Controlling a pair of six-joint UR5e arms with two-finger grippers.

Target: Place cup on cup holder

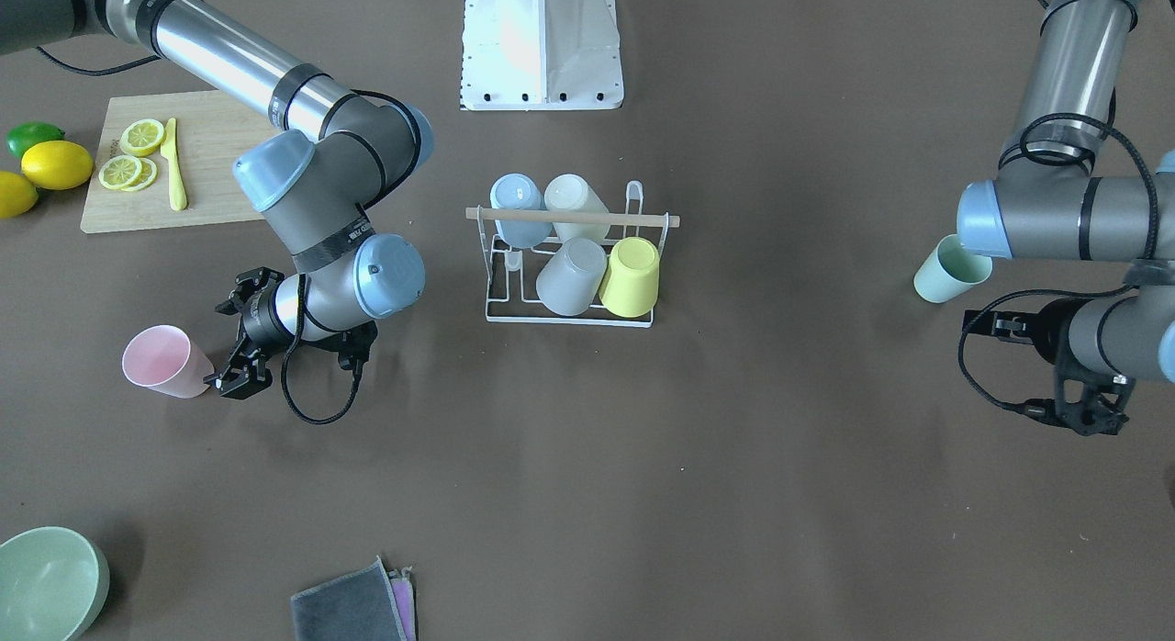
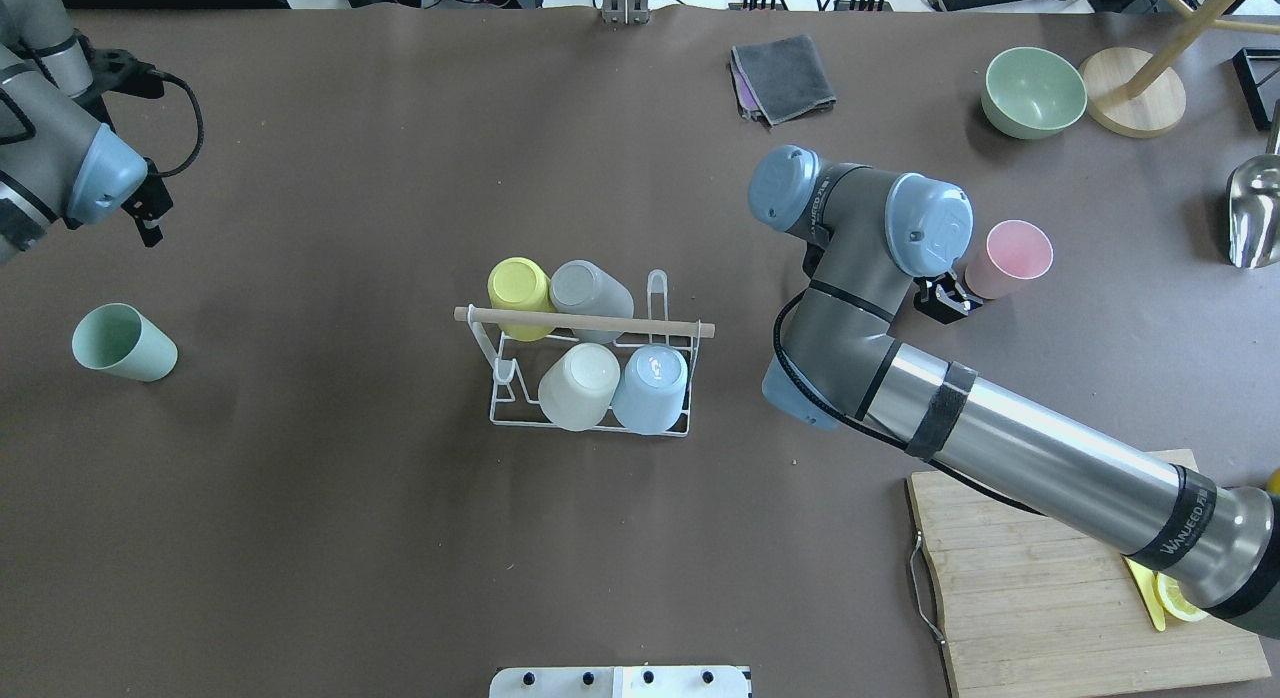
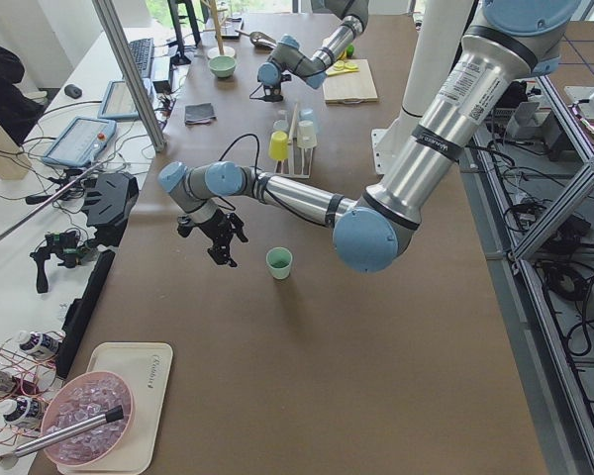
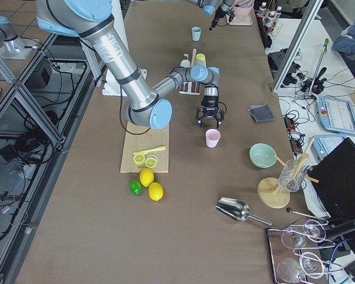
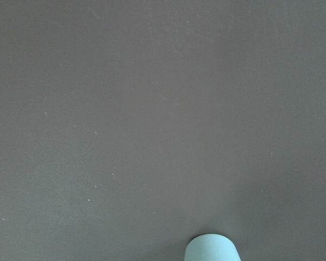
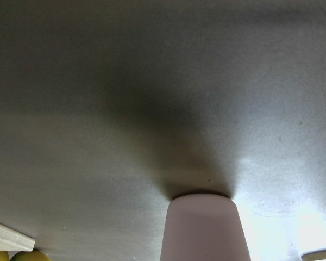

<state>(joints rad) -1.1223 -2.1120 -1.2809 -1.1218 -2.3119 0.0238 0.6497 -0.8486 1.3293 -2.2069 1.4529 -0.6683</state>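
My left gripper needs to next close on the sides (image 1: 937, 279) (image 5: 211, 250) of the pale green cup, which stands away from the cup holder.
The white wire cup holder (image 1: 569, 320) with a wooden rod handle stands mid-table and also shows in the overhead view (image 2: 590, 430). It holds several upturned cups: blue, cream, grey and yellow. A pink cup (image 1: 165, 361) stands upright on the table, seen also from overhead (image 2: 1010, 258) and in the right wrist view (image 6: 204, 228). My right gripper (image 1: 240, 375) is open right beside it, not holding it. A pale green cup (image 2: 122, 343) stands upright at the other end. My left gripper (image 2: 150, 218) hovers apart from it, looks open and is empty.
A wooden cutting board (image 1: 207, 127) with lemon slices and a yellow knife, with lemons and a lime (image 1: 35, 136) beside it, lies behind my right arm. A green bowl (image 1: 46, 581) and a folded grey cloth (image 1: 353, 604) sit near the far edge.
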